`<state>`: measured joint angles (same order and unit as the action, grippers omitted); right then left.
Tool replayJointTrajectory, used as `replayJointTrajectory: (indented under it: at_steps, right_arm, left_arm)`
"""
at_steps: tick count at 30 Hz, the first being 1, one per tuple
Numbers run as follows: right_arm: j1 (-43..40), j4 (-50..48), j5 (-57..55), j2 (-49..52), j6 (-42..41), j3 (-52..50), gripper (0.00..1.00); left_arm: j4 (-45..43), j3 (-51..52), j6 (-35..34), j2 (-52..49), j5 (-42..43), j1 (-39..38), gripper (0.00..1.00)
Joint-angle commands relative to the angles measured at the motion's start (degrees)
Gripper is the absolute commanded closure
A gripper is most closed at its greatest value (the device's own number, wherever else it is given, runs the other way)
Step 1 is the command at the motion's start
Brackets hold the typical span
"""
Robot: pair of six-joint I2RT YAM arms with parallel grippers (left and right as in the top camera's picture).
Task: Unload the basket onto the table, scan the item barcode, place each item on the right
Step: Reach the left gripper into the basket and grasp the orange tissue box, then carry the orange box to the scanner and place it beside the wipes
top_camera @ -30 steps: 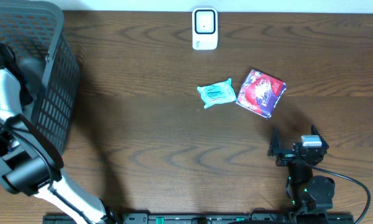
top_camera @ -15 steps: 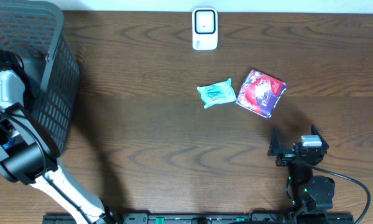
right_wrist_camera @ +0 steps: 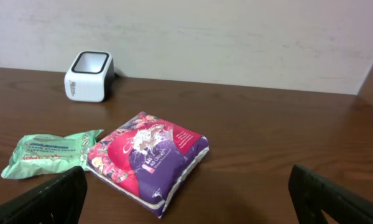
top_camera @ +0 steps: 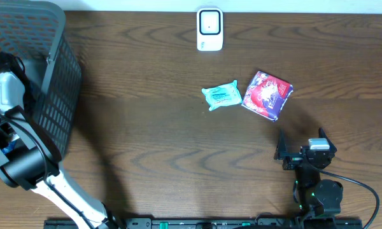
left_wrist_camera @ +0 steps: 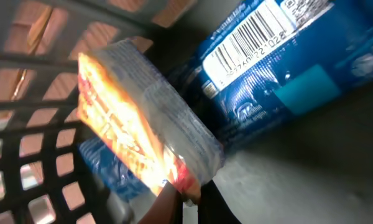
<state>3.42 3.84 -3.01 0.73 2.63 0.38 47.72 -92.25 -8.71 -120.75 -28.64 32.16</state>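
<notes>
Next, my left gripper lets go of the orange packet on the table (top_camera: 193,100) next to the green packet, on the side that faces the basket.
In the left wrist view, my left gripper (left_wrist_camera: 188,198) is inside the basket, shut on the lower corner of an orange and clear plastic packet (left_wrist_camera: 137,124). Behind the packet lies a blue packet (left_wrist_camera: 280,68) with its barcode (left_wrist_camera: 252,34) facing up. From overhead the left arm (top_camera: 5,89) shows, reaching into the dark mesh basket (top_camera: 54,83) at the far left. The white barcode scanner (top_camera: 209,28) stands at the table's back middle. My right gripper (top_camera: 301,150) rests open near the front right, its fingers wide apart (right_wrist_camera: 189,205) with nothing between them.
A green packet (top_camera: 221,95) and a red and purple packet (top_camera: 267,94) lie side by side right of centre, just ahead of the right gripper. Basket walls (left_wrist_camera: 25,112) close in round the left gripper.
The left gripper has closed on the orange packet inside the basket. The left arm shifted slightly toward the front early on. The right arm stayed still.
</notes>
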Motion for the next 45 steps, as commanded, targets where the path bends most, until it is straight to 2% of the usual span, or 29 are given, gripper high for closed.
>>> replayJointTrajectory:
  at_steps: [1,11,14,15,16,22,24,25,29,36,38,40,45]
  right_arm:
    - [-0.5,0.2,-0.1,-0.3,0.7,-0.1,0.01]
    - [-0.5,0.2,-0.1,-0.3,0.6,-0.1,0.01]
    - [-0.5,0.2,-0.1,-0.3,0.7,-0.1,0.01]
    - [-0.5,0.2,-0.1,-0.3,0.6,-0.1,0.01]
    - [-0.5,0.2,-0.1,-0.3,0.7,-0.1,0.01]
    - [-0.5,0.2,-0.1,-0.3,0.7,-0.1,0.01]
    - [-0.5,0.2,-0.1,-0.3,0.7,-0.1,0.01]
    - [-0.5,0.2,-0.1,-0.3,0.6,-0.1,0.01]
    - [-0.5,0.2,-0.1,-0.3,0.6,-0.1,0.01]
    - [-0.5,0.2,-0.1,-0.3,0.6,-0.1,0.01]
    - [-0.5,0.2,-0.1,-0.3,0.6,-0.1,0.01]
    - [-0.5,0.2,-0.1,-0.3,0.6,-0.1,0.01]
    - [-0.5,0.2,-0.1,-0.3,0.7,-0.1,0.01]
  left_arm:
    - [-0.4,0.0,-7.2,9.7,1.3,-2.2,0.92]
    - [-5.2,0.0,-7.7,31.6,21.9,-8.9,0.93]
    - [-6.7,0.0,-6.0,37.7,37.0,-14.1,0.93]
    - [-7.3,0.0,-4.2,38.7,39.9,-15.9,0.92]
    - [-7.8,0.0,-1.4,40.7,42.0,-21.0,0.93]
    - [-7.9,0.2,2.0,40.7,40.8,-37.7,0.93]
    - [-7.7,0.2,4.4,38.5,40.4,-43.2,0.93]
    - [-7.3,0.2,5.6,36.1,37.4,-47.0,0.93]
    - [-5.4,0.2,10.4,27.4,30.9,-54.3,0.93]
    - [-4.5,0.2,11.0,11.8,30.9,-60.8,0.93]
    - [-3.9,0.2,9.5,9.8,30.9,-60.8,0.91]
    - [-3.0,0.2,5.8,9.0,30.9,-60.6,0.79]
    - [2.3,0.5,-9.4,8.7,21.8,-60.4,0.79]
